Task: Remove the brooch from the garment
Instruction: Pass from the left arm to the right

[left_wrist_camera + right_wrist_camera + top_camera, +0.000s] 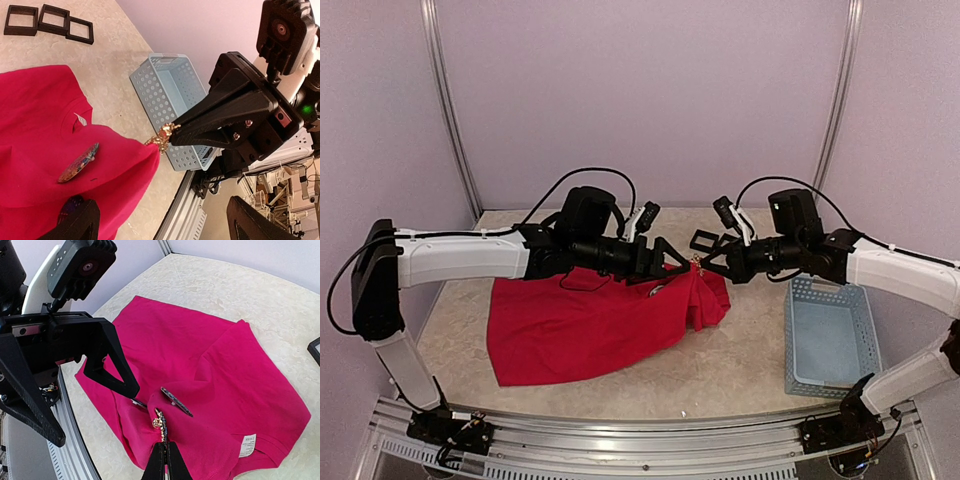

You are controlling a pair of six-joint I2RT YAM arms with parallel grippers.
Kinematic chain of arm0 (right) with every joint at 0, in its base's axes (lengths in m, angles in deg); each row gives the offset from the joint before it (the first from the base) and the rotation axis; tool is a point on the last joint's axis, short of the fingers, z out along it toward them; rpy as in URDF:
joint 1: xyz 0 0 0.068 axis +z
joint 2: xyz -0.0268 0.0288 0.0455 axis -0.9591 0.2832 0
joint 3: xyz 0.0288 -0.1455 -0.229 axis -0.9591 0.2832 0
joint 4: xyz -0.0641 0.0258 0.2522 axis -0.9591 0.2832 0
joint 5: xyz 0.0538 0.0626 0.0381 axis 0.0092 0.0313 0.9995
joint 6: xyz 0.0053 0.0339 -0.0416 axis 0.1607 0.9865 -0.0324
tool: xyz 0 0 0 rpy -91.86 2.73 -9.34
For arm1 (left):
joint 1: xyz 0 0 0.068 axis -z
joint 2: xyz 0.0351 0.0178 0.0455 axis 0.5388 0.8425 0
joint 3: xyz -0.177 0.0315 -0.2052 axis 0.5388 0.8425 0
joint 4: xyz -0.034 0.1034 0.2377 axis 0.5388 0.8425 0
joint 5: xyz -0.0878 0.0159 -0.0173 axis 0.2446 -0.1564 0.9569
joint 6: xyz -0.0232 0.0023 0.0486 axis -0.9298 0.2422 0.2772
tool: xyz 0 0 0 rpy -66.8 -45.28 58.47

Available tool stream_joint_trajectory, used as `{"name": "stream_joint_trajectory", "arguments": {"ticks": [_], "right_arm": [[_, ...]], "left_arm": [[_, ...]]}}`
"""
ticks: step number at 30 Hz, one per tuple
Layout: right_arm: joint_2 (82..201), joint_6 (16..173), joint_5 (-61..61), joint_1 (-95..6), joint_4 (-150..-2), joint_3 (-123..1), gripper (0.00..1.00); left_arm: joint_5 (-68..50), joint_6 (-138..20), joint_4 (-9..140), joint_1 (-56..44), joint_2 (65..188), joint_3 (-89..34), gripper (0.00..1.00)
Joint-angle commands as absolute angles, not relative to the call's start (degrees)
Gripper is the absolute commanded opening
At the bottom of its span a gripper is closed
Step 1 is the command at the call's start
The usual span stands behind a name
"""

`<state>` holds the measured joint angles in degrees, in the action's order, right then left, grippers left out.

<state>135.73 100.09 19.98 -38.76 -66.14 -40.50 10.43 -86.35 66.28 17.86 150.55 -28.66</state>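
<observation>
My right gripper is lifting the garment's fold along with the brooch, so next my left gripper moves outward to the raised fold, then grabs the cloth [696, 281] close beside the brooch.
The red garment [582, 328] lies spread on the table, and one fold [150, 412] is pulled up into a peak. At that peak sits the small gold jewelled brooch [160, 422], still against the cloth. My right gripper [165, 450] is shut on the brooch [163, 137], its black fingers [210, 125] coming in from the right. My left gripper [165, 225] stands open just left of the peak [672, 262], one finger [112, 365] over the cloth and nothing between the jaws. A flat oval coloured badge [79, 162] is also pinned on the garment.
A pale blue perforated basket [828, 335] stands at the right of the table. Three black square frames [47, 22] lie at the back, beyond the garment. The metal rail [640, 435] runs along the near edge.
</observation>
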Motion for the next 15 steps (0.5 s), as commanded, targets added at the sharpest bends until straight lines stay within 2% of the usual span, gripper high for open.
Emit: {"name": "stream_joint_trajectory", "arguments": {"ticks": [1, 7, 15], "right_arm": [[133.7, 100.4, 16.4, -38.0, -68.3, -40.1, 0.00], [132.6, 98.3, 11.5, -37.0, -66.2, -40.9, 0.00], [132.0, 89.8, -3.1, -33.7, -57.8, -44.2, 0.00]], "left_arm": [[8.3, -82.9, 72.5, 19.2, 153.8, -34.2, 0.86], [6.2, -80.0, 76.3, 19.6, 158.9, -40.8, 0.86], [6.9, -79.7, 76.3, 19.6, 162.0, -43.3, 0.52]]}}
